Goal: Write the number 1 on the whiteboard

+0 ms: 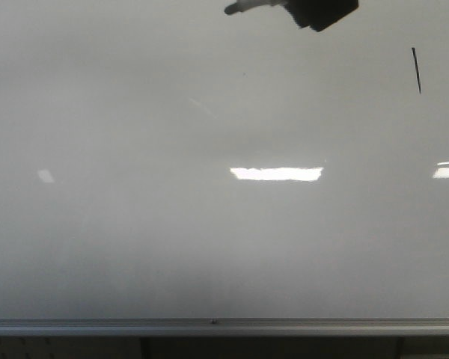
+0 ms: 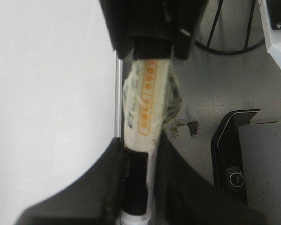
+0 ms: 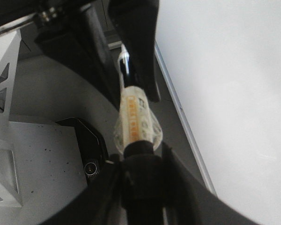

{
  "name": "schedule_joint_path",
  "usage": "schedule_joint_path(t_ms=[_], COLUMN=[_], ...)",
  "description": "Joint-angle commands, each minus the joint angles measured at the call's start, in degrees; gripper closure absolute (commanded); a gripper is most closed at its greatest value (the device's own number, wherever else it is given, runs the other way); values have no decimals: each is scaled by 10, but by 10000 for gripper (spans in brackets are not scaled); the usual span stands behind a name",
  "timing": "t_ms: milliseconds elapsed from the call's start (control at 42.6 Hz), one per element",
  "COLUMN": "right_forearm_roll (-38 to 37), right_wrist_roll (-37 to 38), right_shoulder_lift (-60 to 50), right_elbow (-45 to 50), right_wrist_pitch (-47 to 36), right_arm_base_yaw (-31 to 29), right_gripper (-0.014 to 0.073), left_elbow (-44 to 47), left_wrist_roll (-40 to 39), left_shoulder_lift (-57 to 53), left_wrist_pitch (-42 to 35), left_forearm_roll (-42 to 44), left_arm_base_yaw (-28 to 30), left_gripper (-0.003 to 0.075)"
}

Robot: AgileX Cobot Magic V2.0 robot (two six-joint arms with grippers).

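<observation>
The robot's left gripper should release the white marker on the whiteboard, above the small reflection that is farthest from the number 1.
The whiteboard (image 1: 209,239) fills the front view, with its silver rail (image 1: 209,326) along the bottom. The number 1 (image 1: 416,70) is a thin slanted black stroke at the upper right. A white marker with an orange label (image 2: 147,101) is held at both ends. My left gripper (image 2: 140,187) is shut on its black band near the white end. My right gripper (image 3: 143,173) is shut on its black cap end (image 3: 139,150). A dark gripper part (image 1: 325,11) with a white marker end (image 1: 243,7) shows at the top edge, off the stroke.
Bright light reflections (image 1: 277,173) lie on the board. Beside the board's edge (image 2: 117,93) are a grey floor, a black device with a lens (image 2: 232,178), a grey metal plate (image 3: 37,164) and black stand legs (image 2: 229,28).
</observation>
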Motion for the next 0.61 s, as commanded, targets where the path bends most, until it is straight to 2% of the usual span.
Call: schedule_joint_path(t_ms=[0,70,141,211,282,352,470,587], right_forearm_roll=[21,17,5,-22,-78,-142,-189,-190], right_wrist_roll=[4,4,9,35,94,164,204,208], right_shoulder_lift=[-11,-11,-11,-11,-11,-11,-11,-11], right_elbow=[-18,-18,-18,-18,-18,-18,-18,-18], right_wrist_pitch=[26,15,3,-11,-35,-58,-66,-69], right_arm_base_yaw=[0,0,0,0,0,0,0,0], right_gripper=[325,197,122,122,130,130,130,130], left_elbow=[-19,-19,-19,-19,-19,-17,8,73], left_wrist_roll=[-16,-22,-46,-100,-177,-308,-399,-459], left_shoulder_lift=[-20,-20,-20,-20,-20,-20,-26,-54], left_wrist_pitch=[-38,-34,-28,-24,-16,-4,28,17], left_forearm_roll=[-23,-20,-8,19,70,144,219,269], left_arm_base_yaw=[-3,0,8,22,46,83,129,166], left_gripper=[733,733,732,732,731,729,729,729])
